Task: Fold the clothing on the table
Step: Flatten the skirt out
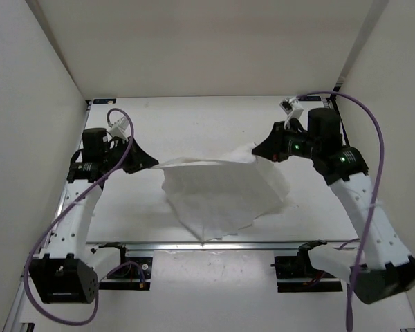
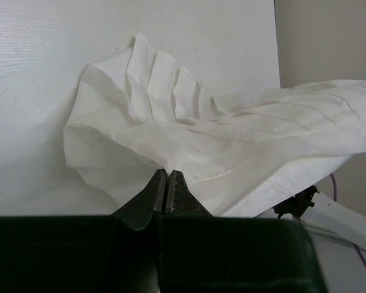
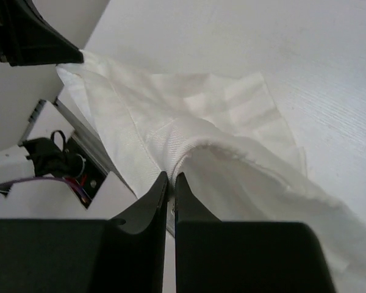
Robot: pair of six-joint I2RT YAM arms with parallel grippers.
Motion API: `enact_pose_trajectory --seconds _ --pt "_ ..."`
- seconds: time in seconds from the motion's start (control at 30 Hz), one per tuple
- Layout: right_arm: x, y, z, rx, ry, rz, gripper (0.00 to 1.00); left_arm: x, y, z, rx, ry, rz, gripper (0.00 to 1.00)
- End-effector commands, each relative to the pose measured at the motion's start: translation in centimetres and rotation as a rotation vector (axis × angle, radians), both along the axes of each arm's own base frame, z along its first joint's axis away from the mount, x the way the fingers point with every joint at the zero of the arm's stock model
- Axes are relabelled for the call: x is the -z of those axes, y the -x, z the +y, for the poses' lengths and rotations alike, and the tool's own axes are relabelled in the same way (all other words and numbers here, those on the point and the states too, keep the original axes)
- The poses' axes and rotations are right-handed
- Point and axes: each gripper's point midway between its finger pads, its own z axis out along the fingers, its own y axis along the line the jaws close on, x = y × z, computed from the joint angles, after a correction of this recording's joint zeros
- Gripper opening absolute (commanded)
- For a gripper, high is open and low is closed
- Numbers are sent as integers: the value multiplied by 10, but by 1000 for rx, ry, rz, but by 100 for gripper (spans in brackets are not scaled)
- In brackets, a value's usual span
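The robot's left gripper will release the garment's edge on top of the garment's own pleated part.
The clothing (image 1: pixel 221 194) is a white pleated garment hanging between my two grippers above the table (image 1: pixel 194 121), its lower tip drooping down to the near rail. My left gripper (image 1: pixel 152 164) is shut on the garment's left upper edge; in the left wrist view the clothing (image 2: pixel 219 146) fans out in pleats from the pinch at the left gripper (image 2: pixel 166 174). My right gripper (image 1: pixel 257 149) is shut on the right upper corner; in the right wrist view the clothing (image 3: pixel 219 152) runs off as a taut rolled hem from the right gripper (image 3: pixel 172 178).
An aluminium rail (image 1: pixel 124 244) runs along the near edge of the table, with black clamps (image 1: pixel 124 268) below it. White walls (image 1: pixel 28 104) close in the left, right and back sides. Purple cables (image 1: pixel 373 152) loop off both arms.
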Motion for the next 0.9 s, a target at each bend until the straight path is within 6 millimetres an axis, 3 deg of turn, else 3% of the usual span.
enact_pose_trajectory --seconds 0.0,0.03,0.07,0.1,0.13,0.17,0.2,0.23,0.27,0.3,0.33,0.4,0.47,0.5,0.53,0.57,0.6,0.63,0.67,0.7,0.73,0.77,0.8,0.83,0.87 --pt "18 -68 -2 21 -82 32 0 -9 -43 12 -78 17 -8 0" --pt "18 -84 0 41 -114 33 1 -3 -62 11 -100 15 25 0" --pt "26 -109 -4 45 -141 52 0 -12 -75 4 -104 -10 -2 0" --pt "47 -135 -11 83 -135 119 1 1 -89 -4 -95 -29 38 0" --pt "33 -155 -14 101 -143 93 0 2 -115 -8 -90 -40 46 0" --pt "32 -188 -21 129 -143 102 0 -23 -134 -16 -68 -31 -9 0" --pt "51 -217 -29 170 -131 149 0 -10 -152 -20 -55 -16 39 0" --pt "29 -242 -36 184 -153 107 0 -29 -181 -24 -45 6 -7 0" --pt "-11 -256 -37 190 -173 16 0 -58 -208 -23 -64 39 -74 0" --pt "-36 -272 -40 195 -171 -65 0 -101 -224 -23 -68 89 -172 0" --pt "-45 -280 -43 212 -162 -100 0 -110 -236 -18 -76 117 -191 0" --pt "-99 -285 -54 264 -128 -267 0 -171 -241 -11 -79 213 -327 0" --pt "-127 -271 -59 258 -143 -330 0 -192 -230 5 -50 278 -366 0" --pt "-129 -263 -60 252 -154 -336 0 -199 -222 9 -49 288 -390 0" --pt "-143 -247 -65 252 -157 -373 0 -197 -217 13 -44 285 -393 0" --pt "-139 -233 -69 256 -163 -381 0 -189 -208 21 -56 280 -366 0" --pt "-104 -233 -70 261 -163 -312 0 -181 -201 24 -68 271 -357 0" --pt "-81 -217 -71 257 -174 -259 0 -162 -189 22 -60 276 -307 0" --pt "-74 -206 -75 261 -180 -240 0 -149 -184 26 -81 269 -279 0" --pt "-32 -193 -72 242 -180 -123 0 -119 -168 21 -83 274 -216 0" --pt "11 -173 -69 229 -169 0 0 -73 -156 19 -103 270 -115 0" --pt "49 -151 -68 230 -158 105 0 -64 -141 14 -102 263 -104 0" --pt "63 -131 -67 228 -157 160 0 -24 -117 0 -95 252 -14 0" --pt "107 -106 -66 231 -148 290 0 16 -91 -6 -96 233 70 0" --pt "114 -89 -66 236 -143 308 0 35 -75 -19 -81 212 123 0"
